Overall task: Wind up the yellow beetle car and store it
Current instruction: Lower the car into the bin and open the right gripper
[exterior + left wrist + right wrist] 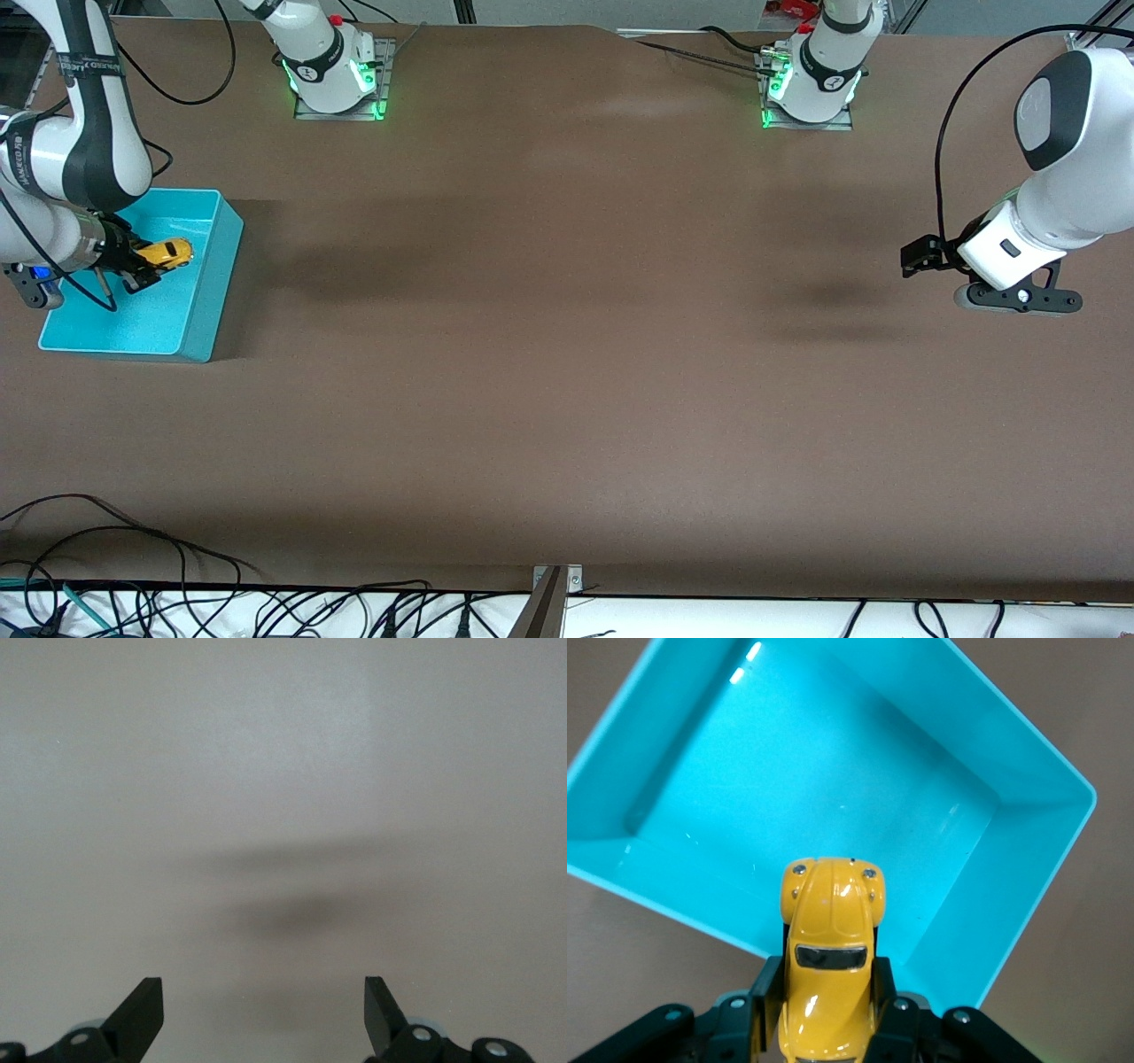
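The robot's right gripper will set the yellow beetle car down on the turquoise bin's bottom, toward the end [177, 244] nearer the robot's base. The car is now held over the bin.
The yellow beetle car [166, 254] is held in my right gripper [142, 266], which is shut on its sides over the turquoise bin [208, 292] at the right arm's end of the table. In the right wrist view the yellow beetle car [829, 957] sits between the two black fingers [766, 988], its nose pointing over the empty turquoise bin [1045, 877]. My left gripper [921, 257] is open and empty, hovering over bare table at the left arm's end; in the left wrist view the left gripper [264, 1010] shows only brown table between its fingertips.
The brown table [567, 354] holds nothing else. Cables [133, 567] lie along the edge nearest the front camera. The two arm bases [332, 71] stand at the edge farthest from that camera.
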